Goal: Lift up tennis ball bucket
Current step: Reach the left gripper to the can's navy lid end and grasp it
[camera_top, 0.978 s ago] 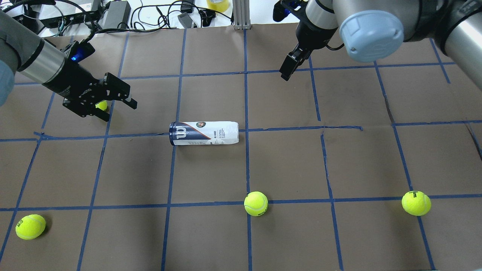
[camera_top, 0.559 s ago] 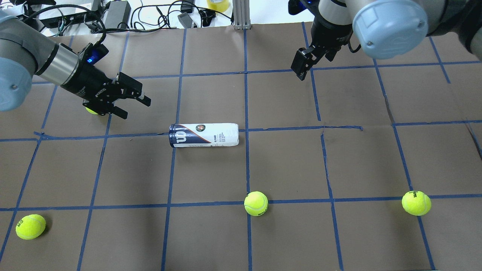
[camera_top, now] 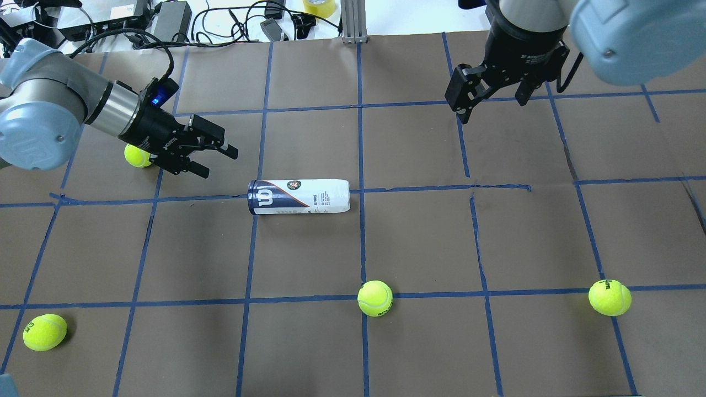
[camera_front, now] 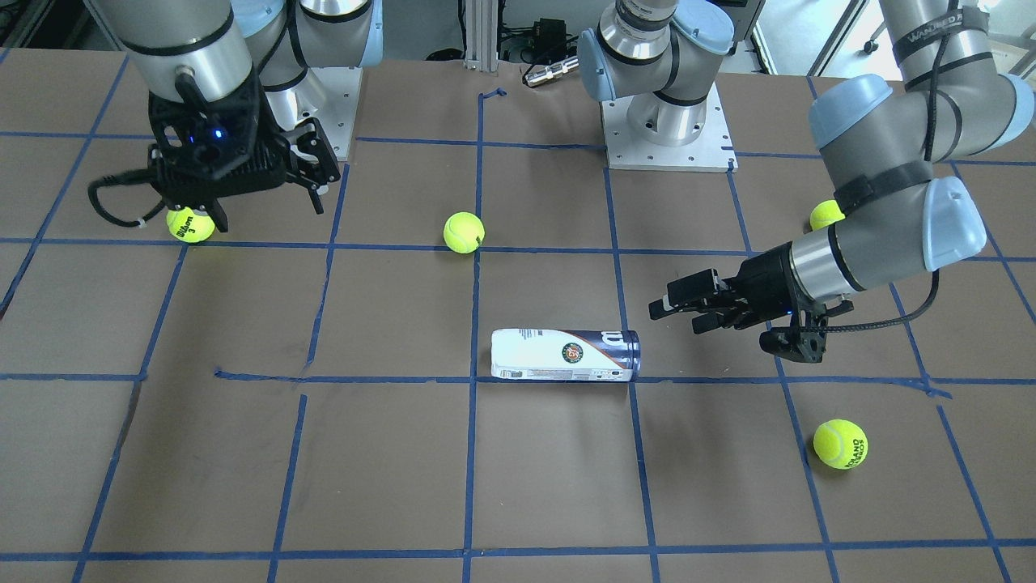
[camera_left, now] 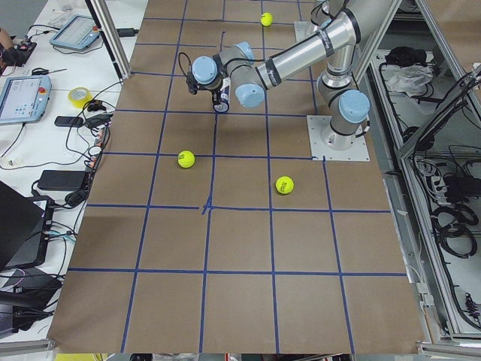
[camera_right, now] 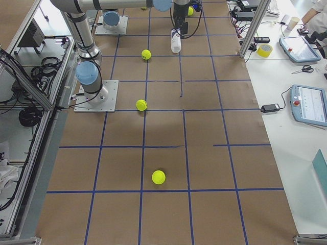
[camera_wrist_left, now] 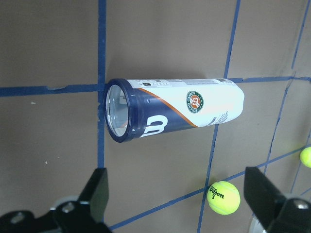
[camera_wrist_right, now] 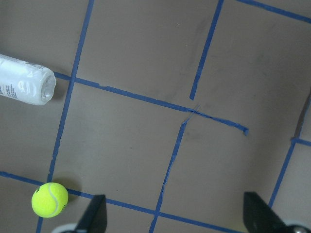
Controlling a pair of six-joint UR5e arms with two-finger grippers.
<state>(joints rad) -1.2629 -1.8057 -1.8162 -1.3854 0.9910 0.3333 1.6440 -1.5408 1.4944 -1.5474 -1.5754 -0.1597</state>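
Observation:
Next, my left gripper grips the navy rim (camera_front: 634,346) (camera_wrist_left: 132,125) of the tennis ball bucket, with one finger inside the bucket's opening and the other one outside it.
The tennis ball bucket (camera_top: 298,196) is a slim white and navy can lying on its side on the brown table, navy end toward my left arm. It also shows in the front view (camera_front: 565,355), the left wrist view (camera_wrist_left: 175,108) and, at the edge, the right wrist view (camera_wrist_right: 24,86). My left gripper (camera_top: 218,162) is open and empty, low and just beyond the can's navy end; it also shows in the front view (camera_front: 678,316). My right gripper (camera_top: 491,99) is open and empty, far off at the back right, pointing down.
Loose tennis balls lie around: one under my left wrist (camera_top: 137,155), one front centre (camera_top: 375,298), one front right (camera_top: 609,298), one front left (camera_top: 44,332). Cables and boxes (camera_top: 165,22) sit past the table's far edge.
My left gripper has moved right and lower, closer to the can's navy end. My right gripper has moved right and turned. The can has not moved.

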